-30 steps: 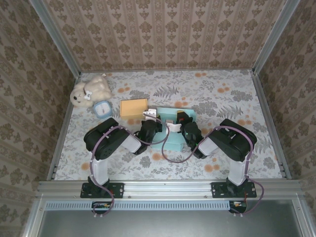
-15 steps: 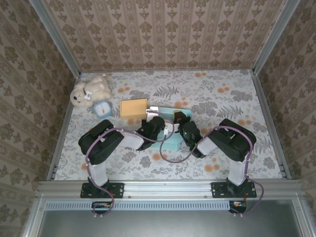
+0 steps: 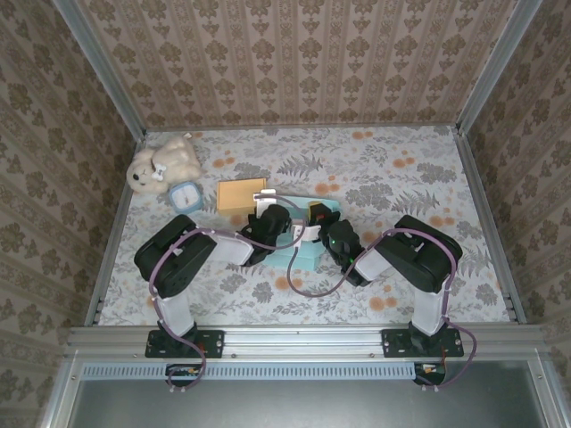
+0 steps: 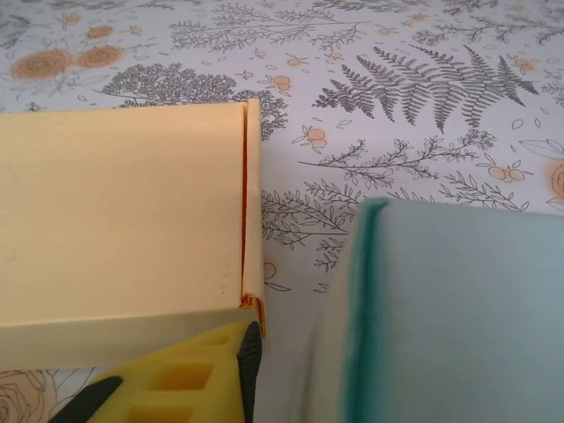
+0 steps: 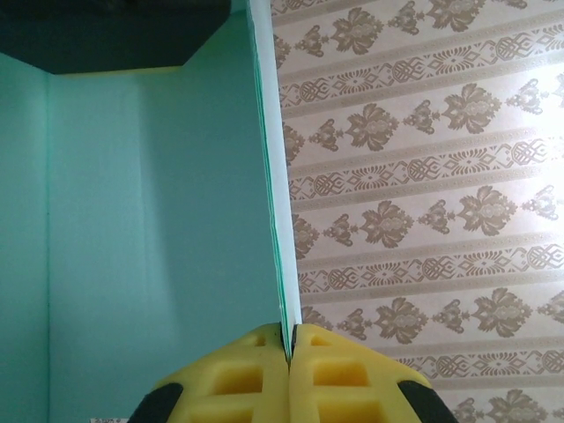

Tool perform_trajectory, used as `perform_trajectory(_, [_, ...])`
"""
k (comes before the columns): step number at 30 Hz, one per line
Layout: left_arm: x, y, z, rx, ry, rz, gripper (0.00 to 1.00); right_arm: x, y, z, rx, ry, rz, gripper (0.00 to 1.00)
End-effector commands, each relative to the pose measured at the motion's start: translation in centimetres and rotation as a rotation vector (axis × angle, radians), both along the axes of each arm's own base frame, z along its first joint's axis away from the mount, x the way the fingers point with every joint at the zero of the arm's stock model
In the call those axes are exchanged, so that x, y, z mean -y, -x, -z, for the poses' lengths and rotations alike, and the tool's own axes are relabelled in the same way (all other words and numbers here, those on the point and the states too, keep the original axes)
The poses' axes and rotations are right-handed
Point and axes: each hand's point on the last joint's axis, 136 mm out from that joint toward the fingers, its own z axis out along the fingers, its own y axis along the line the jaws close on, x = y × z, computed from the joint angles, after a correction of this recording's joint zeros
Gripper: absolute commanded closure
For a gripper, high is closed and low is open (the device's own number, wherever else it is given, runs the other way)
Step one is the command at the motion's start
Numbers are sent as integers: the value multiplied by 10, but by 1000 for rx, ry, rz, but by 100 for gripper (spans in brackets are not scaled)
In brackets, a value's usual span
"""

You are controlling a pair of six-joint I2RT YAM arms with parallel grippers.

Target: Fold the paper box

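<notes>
My left gripper will turn to line up with the teal panel, as the panel's edge is apart from its open finger, and pinch its rim (image 4: 359, 352).
The teal paper box (image 3: 308, 242) sits mid-table between my two grippers, partly covered by them. In the right wrist view its inner wall (image 5: 150, 203) rises on the left, and my right gripper (image 5: 289, 333) is shut on the thin edge of that wall. My left gripper (image 3: 278, 221) is at the box's left side. In the left wrist view one of its yellow fingers (image 4: 176, 383) stands apart from a blurred teal panel (image 4: 458, 317) of the box, with bare table between them. The other finger is hidden behind that panel. The left gripper is open.
A closed pale orange box (image 3: 242, 194) lies just behind the left gripper, close to its finger (image 4: 115, 229). A teddy bear (image 3: 163, 165) and a small blue clock (image 3: 186, 197) sit at the back left. Patterned walls enclose the floral table (image 3: 401, 169).
The left gripper has moved toward the back of the table and its jaws have parted. The teal box now looks narrower. The right gripper has shifted slightly left, still clamped on the wall.
</notes>
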Motion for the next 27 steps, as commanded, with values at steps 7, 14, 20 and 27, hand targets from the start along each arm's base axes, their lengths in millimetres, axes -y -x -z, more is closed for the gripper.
perform_trajectory(7, [8,0,-10,48,-3,69,56,20,11,51,-159,76,50,100])
perform_trajectory(14, [5,-5,15,2,-19,24,55,19,12,49,-158,69,45,100])
perform_trajectory(20, [-11,-6,27,-17,-40,-50,74,19,12,49,-158,70,49,100])
perform_trajectory(27, [-39,-3,21,-21,-44,-131,91,19,12,51,-161,76,49,100])
